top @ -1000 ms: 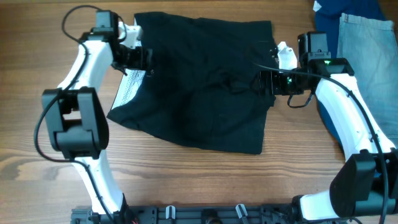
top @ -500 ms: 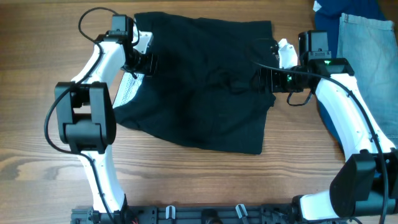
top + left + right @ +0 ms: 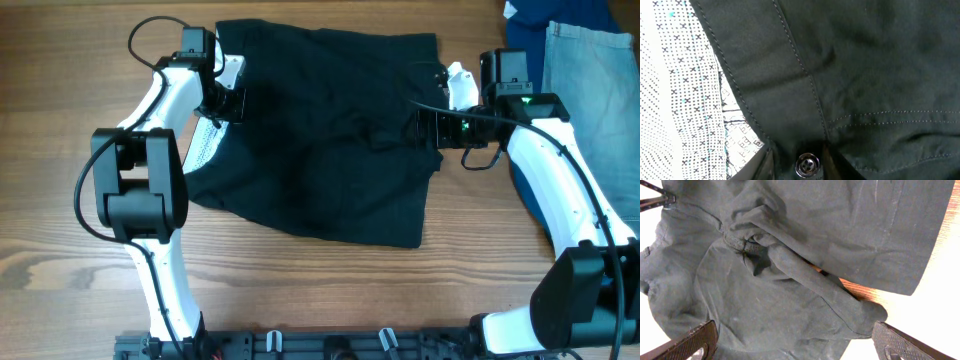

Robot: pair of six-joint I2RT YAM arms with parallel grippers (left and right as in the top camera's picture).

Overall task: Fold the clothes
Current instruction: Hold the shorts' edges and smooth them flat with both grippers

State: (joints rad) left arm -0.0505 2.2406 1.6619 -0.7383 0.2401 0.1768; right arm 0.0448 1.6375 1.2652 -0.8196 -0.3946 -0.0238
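The near leg's hem corner [image 3: 418, 244] on the black clothes, closest to the black rail, is the next spot that my right gripper should move to and close on.
The black clothes [image 3: 330, 130] lie spread flat across the middle of the table, with a pale dotted pocket lining [image 3: 207, 145] showing at their left edge. My left gripper [image 3: 228, 100] is at the upper left edge of the clothes. In the left wrist view its jaws [image 3: 796, 162] have narrowed onto the waistband, with a dark button [image 3: 807, 164] between them and the lining [image 3: 675, 90] beside them. My right gripper [image 3: 425, 130] hangs over the right edge of the clothes. Its fingers [image 3: 695, 342] stand wide open above a rumpled fold [image 3: 805, 280], holding nothing.
Light-blue denim jeans [image 3: 595, 90] and a dark blue cloth [image 3: 555, 15] lie at the far right, behind the right arm. Bare wooden table [image 3: 60, 120] surrounds the garment. A black rail [image 3: 330, 345] runs along the front edge.
My left arm has swung right onto the garment's upper left edge, and its jaws have closed from wide onto the waistband. The right arm has stayed still and open.
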